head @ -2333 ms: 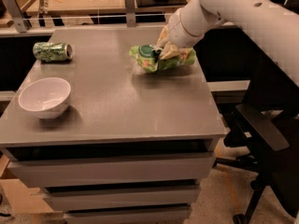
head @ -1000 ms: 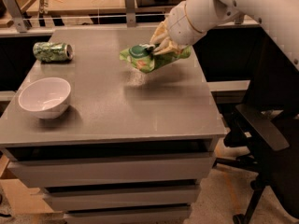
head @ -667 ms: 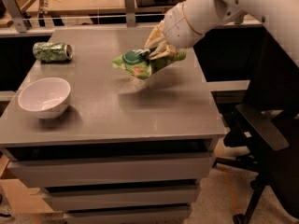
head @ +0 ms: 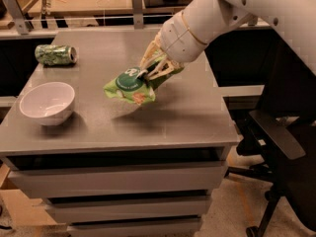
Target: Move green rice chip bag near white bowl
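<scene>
The robot's gripper will release the green rice chip bag on the grey table [head: 97, 109] against the chair-facing side of the white bowl.
The green rice chip bag [head: 132, 85] is crumpled, bright green with a dark round logo, and hangs in the air above the middle of the grey table [head: 187, 117]. My gripper [head: 153, 69] is shut on the bag's upper right end and holds it clear of the tabletop; its shadow lies below. The white bowl [head: 47, 102] stands on the table's front left part, a bag's length to the left of the bag.
A green soda can [head: 56, 55] lies on its side at the table's back left. A black office chair [head: 281, 152] stands to the right of the table. Drawers [head: 118, 179] run below the tabletop. A workbench with tools is behind.
My gripper has lifted the bag off the table's right rear part and carried it left and forward, toward the bowl. The bowl and can have not moved.
</scene>
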Action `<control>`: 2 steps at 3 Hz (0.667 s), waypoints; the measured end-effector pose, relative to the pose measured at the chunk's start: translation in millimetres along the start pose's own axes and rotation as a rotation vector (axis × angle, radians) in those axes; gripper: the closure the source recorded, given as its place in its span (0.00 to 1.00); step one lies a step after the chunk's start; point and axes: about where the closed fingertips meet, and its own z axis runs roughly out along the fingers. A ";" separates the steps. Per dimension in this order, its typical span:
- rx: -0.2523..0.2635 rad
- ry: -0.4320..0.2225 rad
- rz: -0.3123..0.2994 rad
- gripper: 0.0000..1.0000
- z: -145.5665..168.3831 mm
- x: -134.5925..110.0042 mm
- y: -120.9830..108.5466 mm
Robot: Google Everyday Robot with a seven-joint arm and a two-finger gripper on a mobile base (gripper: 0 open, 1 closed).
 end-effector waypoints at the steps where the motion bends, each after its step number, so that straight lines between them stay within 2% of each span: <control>1: -0.040 -0.028 -0.039 1.00 5.7 -18.1 13.9; 2: -0.071 -0.058 -0.089 1.00 17.8 -40.6 22.6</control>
